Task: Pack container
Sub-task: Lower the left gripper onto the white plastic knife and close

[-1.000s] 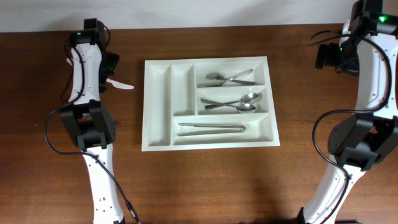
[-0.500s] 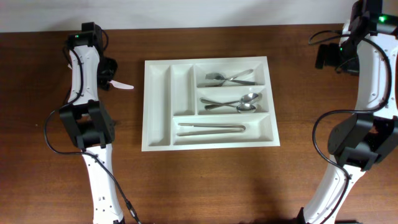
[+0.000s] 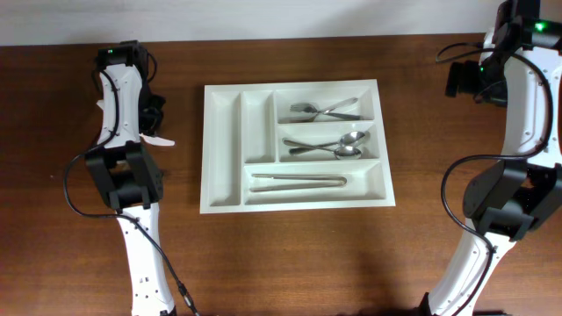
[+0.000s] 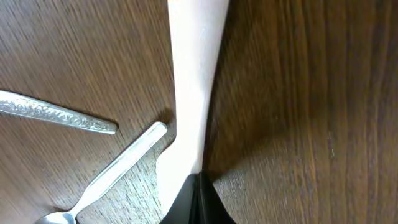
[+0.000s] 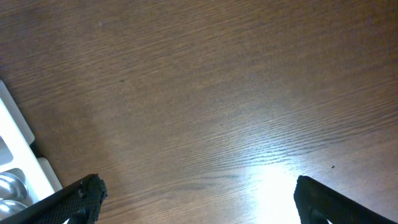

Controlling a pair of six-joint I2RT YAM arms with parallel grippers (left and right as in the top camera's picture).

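Observation:
The closed fingers of my left gripper are at the edge of the white utensil's blade, so it should open and take its handle farther up (image 4: 197, 31) before packing it.
The container (image 3: 224, 149), a white tray, lies mid-table holding forks (image 3: 325, 110), spoons (image 3: 329, 145) and a long metal piece (image 3: 299, 181); its two narrow slots are bare. Left of it, my left gripper (image 3: 151, 130) is shut on nothing, next to a white plastic utensil (image 3: 162, 140) whose tip pokes out beside the arm. In the left wrist view the white utensil (image 4: 189, 93) runs straight up from beside my closed left gripper (image 4: 199, 196), on the wood. My right gripper (image 5: 198, 186) stands open over bare table at the far right (image 3: 461, 81), holding nothing.
Two metal utensils lie on the wood left of the white one: an ornate handle (image 4: 59, 113) and a spoon (image 4: 118, 168). In the overhead view the left arm covers them. The container's corner (image 5: 18, 143) shows at the left edge of the right wrist view.
The left gripper went from open to shut but missed the white utensil. The utensil's tip shifted nearer the table's front edge and closer to the arm. The right arm stayed still.

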